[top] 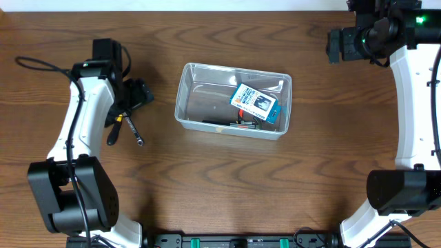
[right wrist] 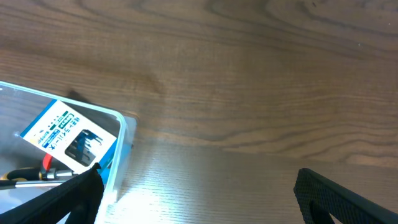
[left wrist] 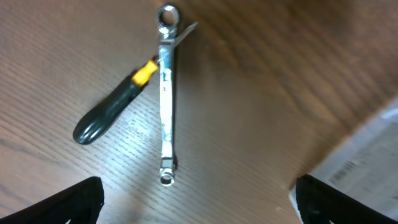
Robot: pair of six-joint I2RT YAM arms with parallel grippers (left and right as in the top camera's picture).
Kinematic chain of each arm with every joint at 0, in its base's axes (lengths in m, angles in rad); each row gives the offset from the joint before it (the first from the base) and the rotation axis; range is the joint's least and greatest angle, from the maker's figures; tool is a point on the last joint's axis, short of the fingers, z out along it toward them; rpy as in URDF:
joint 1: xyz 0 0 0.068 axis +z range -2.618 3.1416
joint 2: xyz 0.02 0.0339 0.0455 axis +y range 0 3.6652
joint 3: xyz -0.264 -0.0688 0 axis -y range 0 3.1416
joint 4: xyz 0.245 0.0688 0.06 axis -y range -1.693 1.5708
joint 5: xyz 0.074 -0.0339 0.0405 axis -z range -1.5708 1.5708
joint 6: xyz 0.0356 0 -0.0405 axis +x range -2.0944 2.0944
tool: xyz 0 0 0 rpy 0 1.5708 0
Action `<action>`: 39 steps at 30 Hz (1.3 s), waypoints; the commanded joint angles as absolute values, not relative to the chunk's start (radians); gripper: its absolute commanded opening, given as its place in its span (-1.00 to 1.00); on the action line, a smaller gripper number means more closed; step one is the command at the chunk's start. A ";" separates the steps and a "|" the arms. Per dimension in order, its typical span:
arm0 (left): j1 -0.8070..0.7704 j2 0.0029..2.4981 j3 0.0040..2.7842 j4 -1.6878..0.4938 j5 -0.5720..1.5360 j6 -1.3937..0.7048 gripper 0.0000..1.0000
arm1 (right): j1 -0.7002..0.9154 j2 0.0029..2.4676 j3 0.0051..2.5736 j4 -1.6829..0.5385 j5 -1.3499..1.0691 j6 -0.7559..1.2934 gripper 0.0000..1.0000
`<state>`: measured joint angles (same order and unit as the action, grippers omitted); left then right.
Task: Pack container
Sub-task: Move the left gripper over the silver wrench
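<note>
The silver wrench lies on top of the black-handled screwdriver, so next my left gripper closes on the middle (top: 128, 120) (left wrist: 166, 93) of the wrench's handle.
The container (top: 185, 96) is a clear plastic tub in the middle of the table. Inside it lies a blue-and-white box (top: 256, 103) over some small tools. Left of the tub, a silver wrench (left wrist: 165, 93) lies across a black-handled screwdriver (left wrist: 106, 118) with a yellow collar. My left gripper (left wrist: 199, 205) hovers open just above them, with nothing between its fingers (left wrist: 68, 202). The tub's corner (left wrist: 367, 149) shows at that view's right edge. At the far right my right gripper (right wrist: 199, 199) is open and empty above bare wood beside the tub's wall (right wrist: 119, 146).
In the right wrist view, a red-handled tool (right wrist: 46, 163) shows inside the tub under the box (right wrist: 68, 134). The wrench (top: 134, 131) and screwdriver (top: 113, 132) lie beside my left arm. A dark rail (top: 241, 241) runs along the front edge.
</note>
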<state>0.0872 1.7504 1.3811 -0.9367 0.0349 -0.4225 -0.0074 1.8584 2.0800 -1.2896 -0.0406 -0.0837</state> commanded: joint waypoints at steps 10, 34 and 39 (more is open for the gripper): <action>0.102 1.758 1.251 -0.854 0.072 -0.393 0.96 | -0.010 1.871 2.079 -1.295 -0.041 -0.095 0.99; 0.112 1.876 1.179 -0.665 0.105 -0.375 0.96 | -0.010 1.871 2.079 -1.320 -0.041 -0.104 0.99; 0.136 1.879 1.179 -0.641 0.105 -0.374 0.96 | -0.010 1.871 2.079 -1.326 -0.041 -0.107 0.98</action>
